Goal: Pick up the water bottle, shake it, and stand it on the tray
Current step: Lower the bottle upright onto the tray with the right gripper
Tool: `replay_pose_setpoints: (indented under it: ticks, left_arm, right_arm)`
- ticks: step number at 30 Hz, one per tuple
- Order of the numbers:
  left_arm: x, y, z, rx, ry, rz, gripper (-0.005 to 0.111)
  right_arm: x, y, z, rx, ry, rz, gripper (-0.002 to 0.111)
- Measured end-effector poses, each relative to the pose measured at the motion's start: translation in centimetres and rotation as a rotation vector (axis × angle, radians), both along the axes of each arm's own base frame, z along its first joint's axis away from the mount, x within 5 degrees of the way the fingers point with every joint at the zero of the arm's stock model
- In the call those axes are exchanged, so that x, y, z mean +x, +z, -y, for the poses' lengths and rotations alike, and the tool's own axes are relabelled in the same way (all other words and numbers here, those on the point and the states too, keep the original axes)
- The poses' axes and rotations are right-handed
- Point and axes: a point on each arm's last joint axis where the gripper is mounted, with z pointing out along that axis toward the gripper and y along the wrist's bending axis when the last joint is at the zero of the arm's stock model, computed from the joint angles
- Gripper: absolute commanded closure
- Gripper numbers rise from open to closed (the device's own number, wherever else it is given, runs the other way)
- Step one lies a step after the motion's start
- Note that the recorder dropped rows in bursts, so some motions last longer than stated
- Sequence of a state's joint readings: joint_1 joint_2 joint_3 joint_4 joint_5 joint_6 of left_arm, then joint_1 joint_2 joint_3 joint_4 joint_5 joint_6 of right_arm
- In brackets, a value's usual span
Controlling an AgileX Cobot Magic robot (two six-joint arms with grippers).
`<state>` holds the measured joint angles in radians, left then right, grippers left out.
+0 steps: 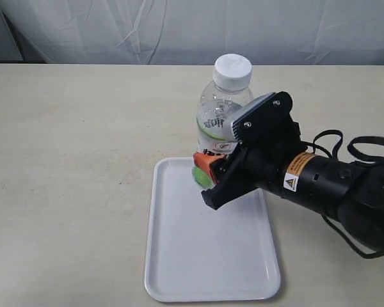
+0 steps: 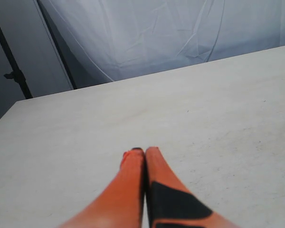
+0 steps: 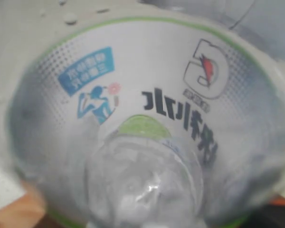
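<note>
The water bottle will sit on the far half of the white tray (image 1: 210, 216), midway across, after my right gripper releases it.
The water bottle (image 1: 221, 109) is upright, white cap on top, at the far end of the white tray (image 1: 179, 256). My right gripper (image 1: 212, 163) is shut on its lower labelled part, and one orange finger (image 1: 207, 165) shows at the bottle's left side. The gripper hides the bottle's base, so I cannot tell whether it touches the tray. The right wrist view is filled by the bottle's label (image 3: 147, 95), with orange finger edges at the sides. In the left wrist view my left gripper (image 2: 145, 151) is shut on nothing, above bare table.
The right arm (image 1: 333, 185) and its black cables (image 1: 345, 144) reach in from the right over the tray's right edge. A pale tabletop (image 1: 70, 160) surrounds the tray, with a white curtain (image 1: 179, 25) behind it.
</note>
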<state>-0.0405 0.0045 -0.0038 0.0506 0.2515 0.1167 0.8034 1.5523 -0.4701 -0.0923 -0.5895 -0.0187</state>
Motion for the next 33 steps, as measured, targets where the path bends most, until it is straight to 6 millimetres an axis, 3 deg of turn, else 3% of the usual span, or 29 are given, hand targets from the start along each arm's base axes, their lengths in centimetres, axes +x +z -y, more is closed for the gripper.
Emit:
replay_pose_setpoints:
  ticks: [11, 33]
  left_arm:
    - [0.0, 0.0, 0.0, 0.000, 0.000, 0.000, 0.106]
    - [0.0, 0.0, 0.0, 0.000, 0.000, 0.000, 0.106]
  right_arm:
    - [0.7, -3.0, -0.8, 0.030, -0.038, -0.100, 0.109]
    - [1.3, -4.0, -1.4, -0.043, -0.042, -0.165, 0.109]
